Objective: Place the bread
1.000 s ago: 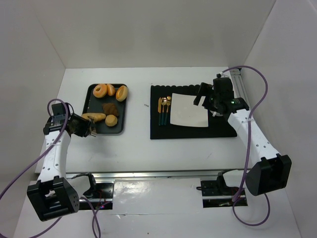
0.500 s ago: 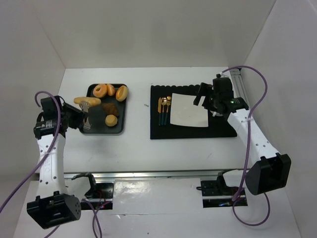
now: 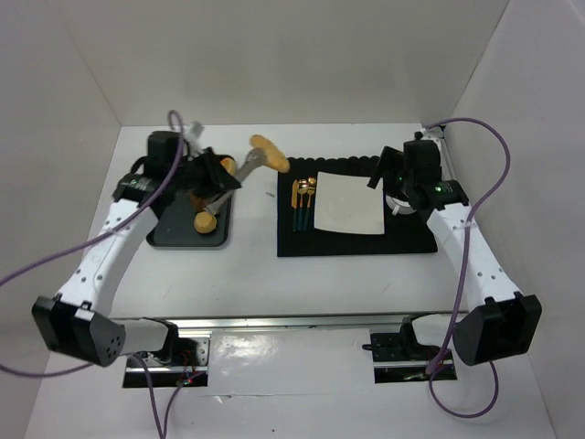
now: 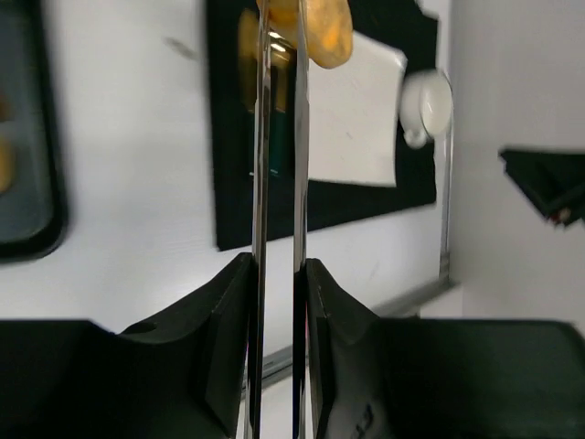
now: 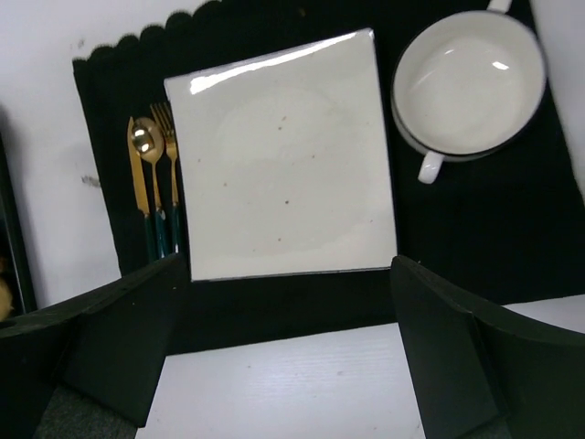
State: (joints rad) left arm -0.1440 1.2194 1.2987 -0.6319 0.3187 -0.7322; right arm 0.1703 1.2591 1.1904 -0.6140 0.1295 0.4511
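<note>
The bread is in the tongs. My left gripper should release it from the tongs onto the middle of the white plate (image 3: 353,197) (image 4: 359,102).
The bread (image 3: 270,153), a golden-tan oblong roll, hangs in the air between the dark tray (image 3: 187,235) and the black mat (image 3: 356,240). It is pinched at the tips of metal tongs (image 3: 247,169). My left gripper (image 3: 216,180) is shut on the tongs' handles. In the left wrist view the tongs (image 4: 279,183) run up from my left gripper (image 4: 279,274) to the bread (image 4: 320,29) at the top edge. My right gripper (image 3: 384,174) stands open above the mat. In the right wrist view my right gripper (image 5: 288,274) frames the square white plate (image 5: 285,155), with nothing between its fingers.
On the mat lie the white plate (image 3: 347,203), gold cutlery (image 3: 303,197) at its left and a white bowl (image 5: 468,80) at its right. A small bun (image 3: 205,221) and an orange donut (image 3: 226,166) sit on the tray, partly hidden by my left arm.
My left arm has swung up and right from beside the tray's left edge, carrying the tongs and bread over the tray toward the mat. My right gripper has shifted slightly right.
</note>
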